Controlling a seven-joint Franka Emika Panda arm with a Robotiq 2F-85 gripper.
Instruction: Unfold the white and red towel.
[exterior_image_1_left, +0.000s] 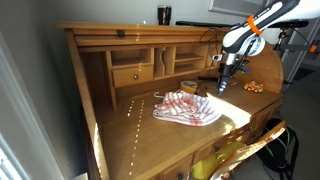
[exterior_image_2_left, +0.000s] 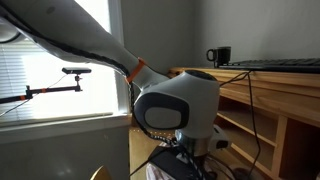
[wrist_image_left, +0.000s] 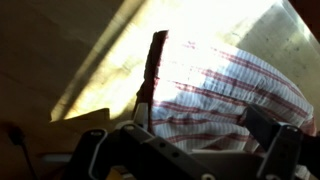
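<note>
The towel's corner lies ahead of the gripper's open fingers, so the robot should move the gripper toward it and pinch the towel's edge (wrist_image_left: 158, 78) close by before pulling.
The white and red towel (exterior_image_1_left: 186, 108) lies bunched and wrinkled on the wooden desk (exterior_image_1_left: 130, 135), in a patch of sunlight. My gripper (exterior_image_1_left: 222, 88) hangs just above the towel's far right edge. In the wrist view the plaid towel (wrist_image_left: 225, 85) fills the space under and between the two dark fingers of the gripper (wrist_image_left: 190, 145). The fingers stand wide apart with nothing clamped between them. In an exterior view the arm's grey wrist (exterior_image_2_left: 175, 105) fills the frame. It hides the fingers, and only a pink strip of the towel (exterior_image_2_left: 160, 173) shows at the bottom.
The desk's hutch (exterior_image_1_left: 135, 72), with drawers and cubbies, rises right behind the towel. A black mug (exterior_image_1_left: 164, 14) stands on top of the hutch and also shows in an exterior view (exterior_image_2_left: 220, 55). Small orange items (exterior_image_1_left: 252, 87) lie at the desk's right end. A wooden chair (exterior_image_1_left: 255, 150) stands in front.
</note>
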